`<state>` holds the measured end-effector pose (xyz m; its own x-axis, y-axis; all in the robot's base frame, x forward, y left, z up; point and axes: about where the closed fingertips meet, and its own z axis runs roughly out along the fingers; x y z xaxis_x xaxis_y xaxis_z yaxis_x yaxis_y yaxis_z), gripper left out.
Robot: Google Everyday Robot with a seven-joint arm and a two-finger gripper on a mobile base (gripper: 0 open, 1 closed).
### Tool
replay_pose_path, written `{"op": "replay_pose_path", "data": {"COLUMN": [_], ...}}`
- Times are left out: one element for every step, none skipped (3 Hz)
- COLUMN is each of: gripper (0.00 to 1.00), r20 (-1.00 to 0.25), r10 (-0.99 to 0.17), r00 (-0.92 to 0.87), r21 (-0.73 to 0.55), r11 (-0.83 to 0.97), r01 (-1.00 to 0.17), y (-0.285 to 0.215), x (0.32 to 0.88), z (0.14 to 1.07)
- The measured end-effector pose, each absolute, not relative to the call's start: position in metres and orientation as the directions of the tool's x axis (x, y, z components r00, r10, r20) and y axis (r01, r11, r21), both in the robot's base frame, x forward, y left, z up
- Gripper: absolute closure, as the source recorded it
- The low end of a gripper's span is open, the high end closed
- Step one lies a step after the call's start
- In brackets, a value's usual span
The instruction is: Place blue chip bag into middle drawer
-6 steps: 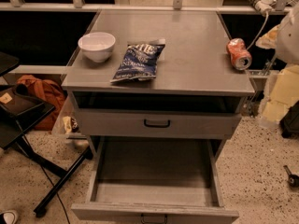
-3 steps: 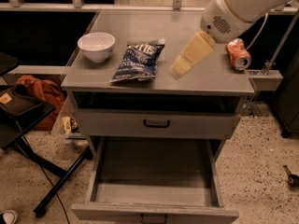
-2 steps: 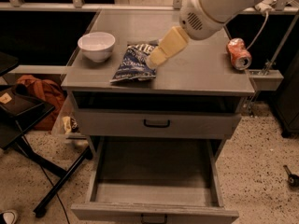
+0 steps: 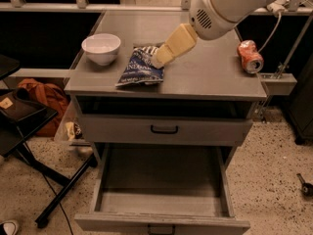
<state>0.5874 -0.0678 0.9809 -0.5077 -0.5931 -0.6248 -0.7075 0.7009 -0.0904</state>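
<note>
Next, I move my gripper in over the middle of the blue chip bag (image 4: 142, 69), which is next to the white bowl, and close it there.
The blue chip bag (image 4: 138, 68) lies flat on the grey cabinet top (image 4: 205, 77), left of centre, next to the white bowl. My gripper (image 4: 159, 59), a beige wedge on a large white arm, reaches down from the upper right, and its tip is at the bag's upper right corner. Whether it touches the bag cannot be told. The middle drawer (image 4: 161, 185) stands pulled out below, with a bare grey floor and nothing in it.
A white bowl (image 4: 101, 47) stands at the left of the cabinet top. A crushed red soda can (image 4: 250, 56) lies at its right edge. The upper drawer front (image 4: 164, 129) with a black loop handle is shut. A black stand (image 4: 29, 131) and cables are at the left.
The arm has swung in from the right edge and moved left across the cabinet top, and the gripper tip has reached the bag's upper right corner. The bag, bowl and can have not moved.
</note>
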Motion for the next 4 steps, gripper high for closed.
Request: {"op": "replay_pose_path", "data": {"gripper": [0.0, 0.0, 0.0, 0.0], "r20": [-0.637, -0.649, -0.665, -0.688], "r10": [-0.551, -0.485, -0.386, -0.288], "r00": [-0.539, -0.586, -0.639, -0.666], "r21": [-0.045, 0.034, 0.127, 0.191], "r11": [0.725, 0.751, 0.785, 0.813], "r01": [-0.687, -0.659, -0.606, -0.549], "y": [-0.059, -0.028, -0.002, 0.02], "x": [0.595, 0.614, 0.636, 0.658], "z": [0.963, 0.924, 0.888, 0.863]}}
